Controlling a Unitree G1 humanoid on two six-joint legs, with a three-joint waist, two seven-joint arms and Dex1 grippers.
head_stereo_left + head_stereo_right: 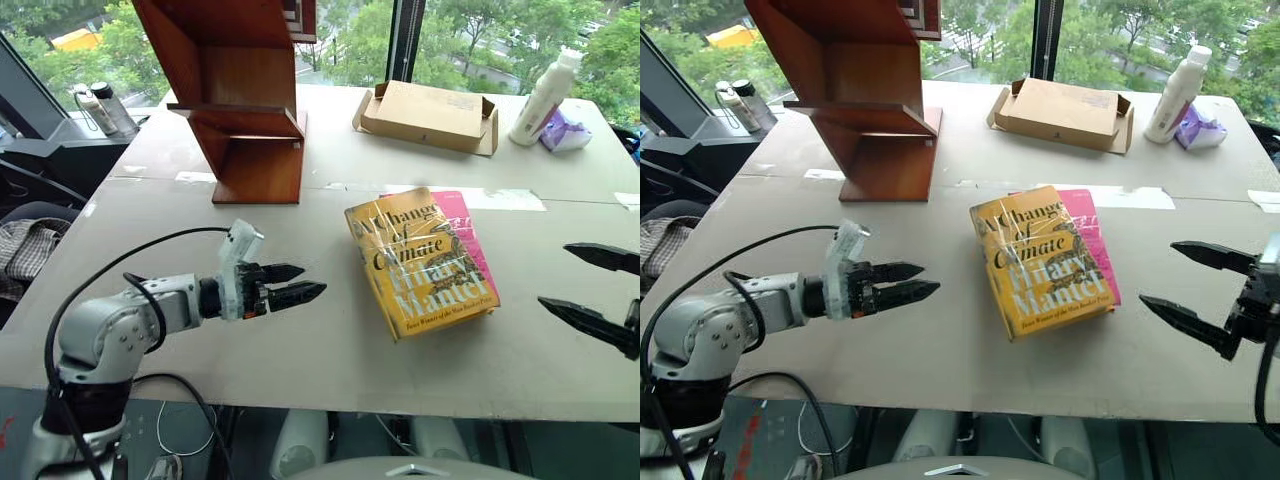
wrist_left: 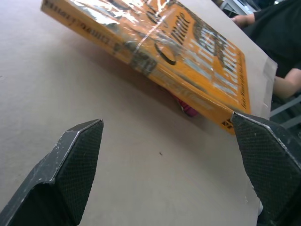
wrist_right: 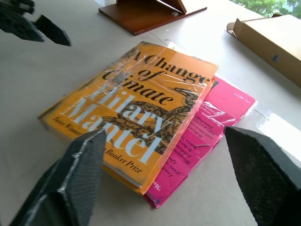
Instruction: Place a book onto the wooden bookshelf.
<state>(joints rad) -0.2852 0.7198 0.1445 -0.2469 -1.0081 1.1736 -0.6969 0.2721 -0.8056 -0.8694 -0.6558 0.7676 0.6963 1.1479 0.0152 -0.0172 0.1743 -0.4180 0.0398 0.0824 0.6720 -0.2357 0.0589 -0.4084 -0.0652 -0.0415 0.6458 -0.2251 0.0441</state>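
Next, I move my left gripper to the middle of the yellow-gold book's spine (image 1: 369, 271) (image 2: 141, 62) and close it there, above the pink book.
The book (image 1: 420, 265), a thick yellow-gold hardback with white and black lettering, lies flat mid-table on top of a thinner pink book (image 1: 471, 222). The wooden bookshelf (image 1: 240, 100) stands at the far left of the table, reddish-brown with slanted sides. My left gripper (image 1: 312, 280) hovers low over the table to the left of the book, open and empty, pointing at its spine (image 2: 188, 70). To the book's right my right gripper (image 1: 1157, 273) is apart from it, open, with nothing between its fingers. The right wrist view looks onto the book's cover (image 3: 136, 103).
A flat cardboard box (image 1: 430, 115) lies at the back centre. A white bottle (image 1: 545, 95) and a purple packet (image 1: 565, 132) sit at the back right. Small bottles (image 1: 105, 108) stand off the far left corner. A person's arm (image 2: 284, 84) shows beyond the table.
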